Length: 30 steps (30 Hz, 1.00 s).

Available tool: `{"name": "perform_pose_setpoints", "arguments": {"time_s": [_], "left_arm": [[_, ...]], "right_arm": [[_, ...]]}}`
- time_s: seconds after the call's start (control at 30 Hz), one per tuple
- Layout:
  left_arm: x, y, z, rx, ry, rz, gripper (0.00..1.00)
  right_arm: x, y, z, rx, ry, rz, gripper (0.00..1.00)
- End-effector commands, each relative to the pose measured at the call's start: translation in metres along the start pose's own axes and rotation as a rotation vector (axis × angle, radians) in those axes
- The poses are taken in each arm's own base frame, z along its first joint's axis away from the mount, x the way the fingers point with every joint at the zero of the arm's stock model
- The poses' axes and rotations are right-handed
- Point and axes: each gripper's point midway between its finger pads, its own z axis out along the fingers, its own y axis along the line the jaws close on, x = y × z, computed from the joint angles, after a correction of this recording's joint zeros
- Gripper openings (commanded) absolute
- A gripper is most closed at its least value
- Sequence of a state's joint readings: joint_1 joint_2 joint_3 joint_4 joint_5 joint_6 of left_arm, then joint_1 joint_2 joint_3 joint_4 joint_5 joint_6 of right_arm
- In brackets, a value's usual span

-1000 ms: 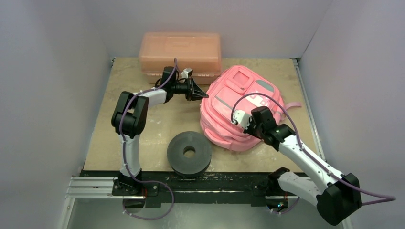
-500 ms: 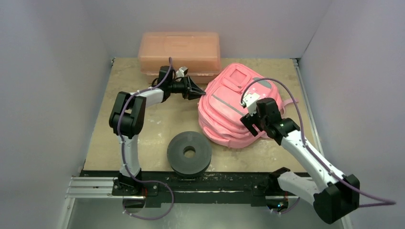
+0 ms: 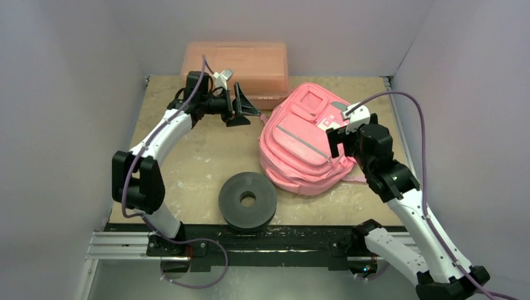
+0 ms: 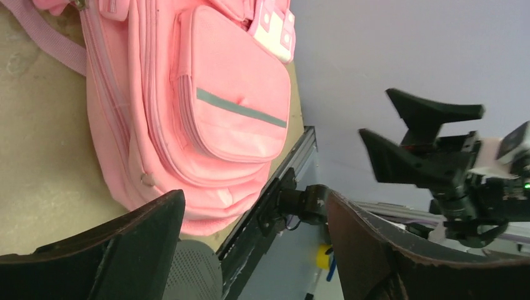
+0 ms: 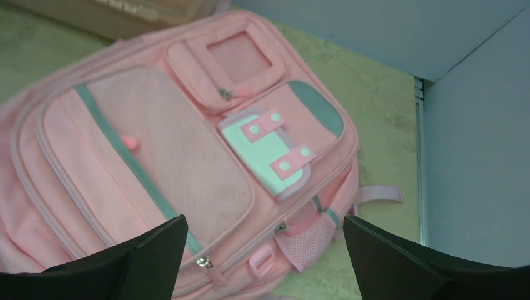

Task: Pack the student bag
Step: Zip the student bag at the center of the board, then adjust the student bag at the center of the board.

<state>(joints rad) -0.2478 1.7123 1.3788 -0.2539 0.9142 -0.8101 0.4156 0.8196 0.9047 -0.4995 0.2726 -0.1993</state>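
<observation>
The student bag's zippered near edge (image 3: pixel 310 185) is on the side facing the grey disc. My right gripper goes there next and closes on it.
The student bag (image 3: pixel 300 147), a soft bright-pink backpack with grey trim, lies flat on the table's right half, front pockets up. In the left wrist view the bag (image 4: pixel 206 106) lies apart from my fingers, and in the right wrist view the bag (image 5: pixel 156 169) fills the space below. My left gripper (image 3: pixel 250 107) hovers just left of the bag's top corner, open and empty, its jaws (image 4: pixel 253 206) wide apart. My right gripper (image 3: pixel 350 134) hangs above the bag's right side, open (image 5: pixel 264 225), holding nothing.
A rigid salmon-pink plastic box (image 3: pixel 236 65) stands against the back wall, close behind the left gripper. A dark grey round disc with a centre hole (image 3: pixel 247 200) sits near the front edge. A black rail (image 3: pixel 262 240) runs along the front, and walls close in both sides.
Both grippers went from shut to open and let go of the bag. The left arm drew back to the left; the right arm rose and swung right. The bag turned slightly and settled.
</observation>
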Motion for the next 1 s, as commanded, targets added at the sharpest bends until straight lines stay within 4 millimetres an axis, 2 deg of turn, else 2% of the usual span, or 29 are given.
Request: {"name": "perform_pose_setpoints", "arguments": {"time_s": [0.0,0.1,0.17,0.2,0.27,0.33,0.43,0.53,0.63,0.77,0.87,0.97], "left_arm": [[0.021,-0.009,-0.035,-0.112,-0.012,0.151,0.83],[0.033,-0.007,-0.045,-0.155,-0.004,0.166,0.84],[0.044,-0.002,-0.044,-0.176,0.004,0.167,0.83],[0.051,0.003,-0.041,-0.175,0.011,0.159,0.81],[0.058,0.002,-0.038,-0.152,0.0,0.148,0.78],[0.059,-0.006,-0.038,-0.124,-0.039,0.149,0.77],[0.058,-0.015,-0.046,-0.126,-0.081,0.175,0.77],[0.06,-0.023,-0.057,-0.139,-0.105,0.213,0.77],[0.066,-0.024,-0.068,-0.169,-0.115,0.243,0.78],[0.076,-0.019,-0.072,-0.176,-0.111,0.244,0.79],[0.083,-0.016,-0.071,-0.155,-0.104,0.228,0.79],[0.087,-0.015,-0.071,-0.141,-0.112,0.22,0.79]], "right_arm": [[-0.069,-0.021,-0.027,0.07,-0.197,0.298,0.99],[-0.074,-0.015,-0.033,0.029,-0.175,0.331,0.99],[-0.06,0.002,-0.028,-0.053,-0.115,0.265,0.99],[-0.053,0.021,-0.025,-0.152,-0.091,0.221,0.99],[-0.041,0.037,-0.021,-0.189,-0.074,0.162,0.99],[-0.038,0.059,-0.021,-0.245,-0.072,0.075,0.99],[-0.027,0.112,-0.025,-0.335,-0.012,-0.086,0.99],[-0.004,0.144,-0.023,-0.345,0.069,-0.262,0.97],[0.015,0.163,-0.028,-0.38,0.077,-0.447,0.95],[0.033,0.183,-0.035,-0.488,0.04,-0.578,0.93],[0.05,0.189,-0.026,-0.464,0.06,-0.61,0.99],[0.061,0.19,-0.012,-0.385,0.098,-0.609,0.99]]}}
